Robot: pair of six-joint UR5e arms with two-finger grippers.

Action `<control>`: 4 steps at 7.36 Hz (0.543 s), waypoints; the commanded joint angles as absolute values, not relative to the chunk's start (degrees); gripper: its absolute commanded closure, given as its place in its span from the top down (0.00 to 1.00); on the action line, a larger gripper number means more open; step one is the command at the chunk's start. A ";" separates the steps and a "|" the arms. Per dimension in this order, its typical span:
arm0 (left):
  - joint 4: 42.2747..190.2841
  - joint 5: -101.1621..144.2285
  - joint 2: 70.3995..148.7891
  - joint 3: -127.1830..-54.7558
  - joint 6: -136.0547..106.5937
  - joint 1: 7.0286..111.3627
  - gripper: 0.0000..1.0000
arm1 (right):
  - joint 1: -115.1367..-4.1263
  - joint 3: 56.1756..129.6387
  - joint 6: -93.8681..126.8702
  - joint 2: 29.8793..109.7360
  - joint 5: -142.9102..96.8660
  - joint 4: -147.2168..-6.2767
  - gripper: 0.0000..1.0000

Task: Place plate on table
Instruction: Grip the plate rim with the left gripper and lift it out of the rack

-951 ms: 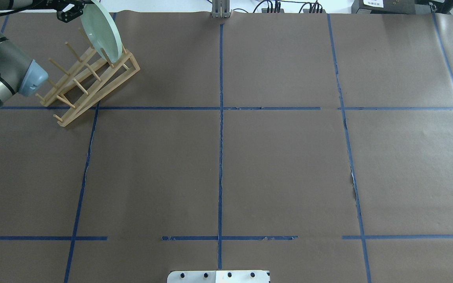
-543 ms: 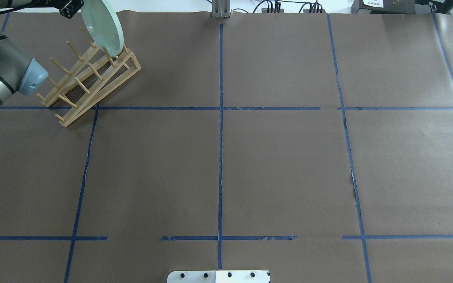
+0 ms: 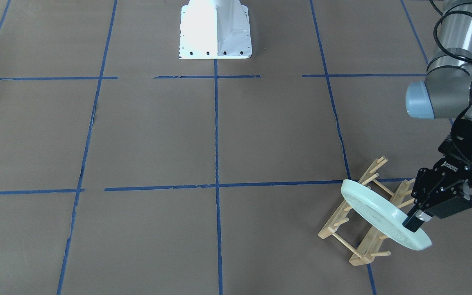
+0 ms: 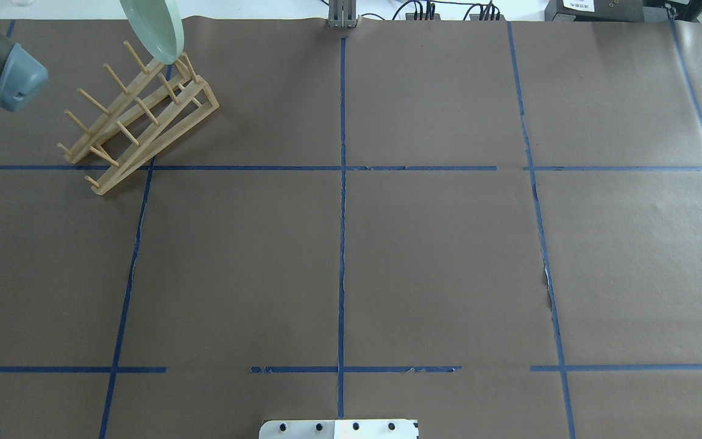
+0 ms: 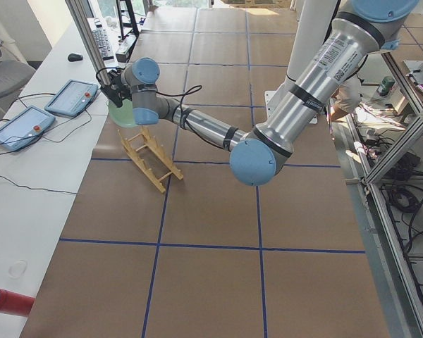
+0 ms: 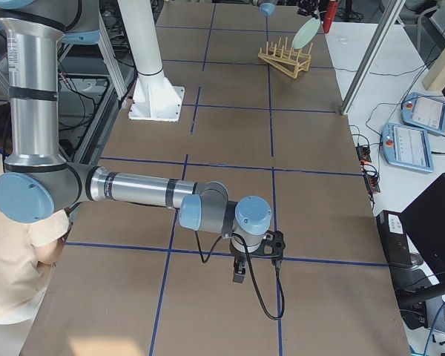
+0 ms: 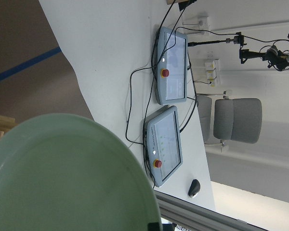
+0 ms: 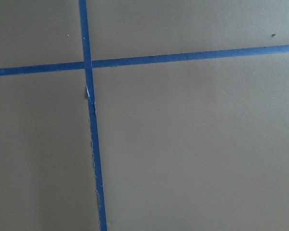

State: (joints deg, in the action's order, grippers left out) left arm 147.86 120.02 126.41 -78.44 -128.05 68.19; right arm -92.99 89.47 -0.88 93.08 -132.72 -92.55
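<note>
The robot's left gripper should put the plate down inside the blue tape square (image 3: 286,122) between the white robot base and the peg rack.
The pale mint-green plate (image 3: 377,211) is held tilted on edge above the far end of the light wooden peg rack (image 3: 368,241). My left gripper (image 3: 411,223) is shut on the plate's rim. In the overhead view the plate (image 4: 153,27) is at the top left, its lower edge just over the rack's (image 4: 144,122) pegs. The plate fills the lower left of the left wrist view (image 7: 62,178). My right gripper (image 6: 237,276) shows only in the exterior right view, low over the brown table (image 4: 436,244); I cannot tell if it is open or shut.
The white robot base (image 3: 215,28) stands at the table's near edge. Two teach pendants (image 5: 70,95) and cables lie on the white bench beyond the rack. A person (image 6: 15,259) sits beside the robot. Blue tape lines cross the table.
The plate has risen out of the rack slot and moved toward the far table edge. The left arm has lifted and pulled back to the left. The rack stays in place.
</note>
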 commanded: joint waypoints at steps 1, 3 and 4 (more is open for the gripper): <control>127.47 124.18 132.51 -82.86 -120.55 67.24 0.00 | -92.99 89.47 -0.88 93.08 -132.71 -92.55 1.00; 102.78 123.41 138.04 -87.00 -106.33 59.46 0.00 | -92.99 89.47 -0.88 93.08 -132.71 -92.55 1.00; 91.52 120.27 140.77 -86.92 -99.82 54.80 0.00 | -92.99 89.47 -0.88 93.08 -132.71 -92.55 1.00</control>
State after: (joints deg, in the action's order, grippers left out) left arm 106.68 122.88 137.08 -86.16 -108.45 60.31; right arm -92.99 89.47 -0.88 93.08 -132.72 -92.55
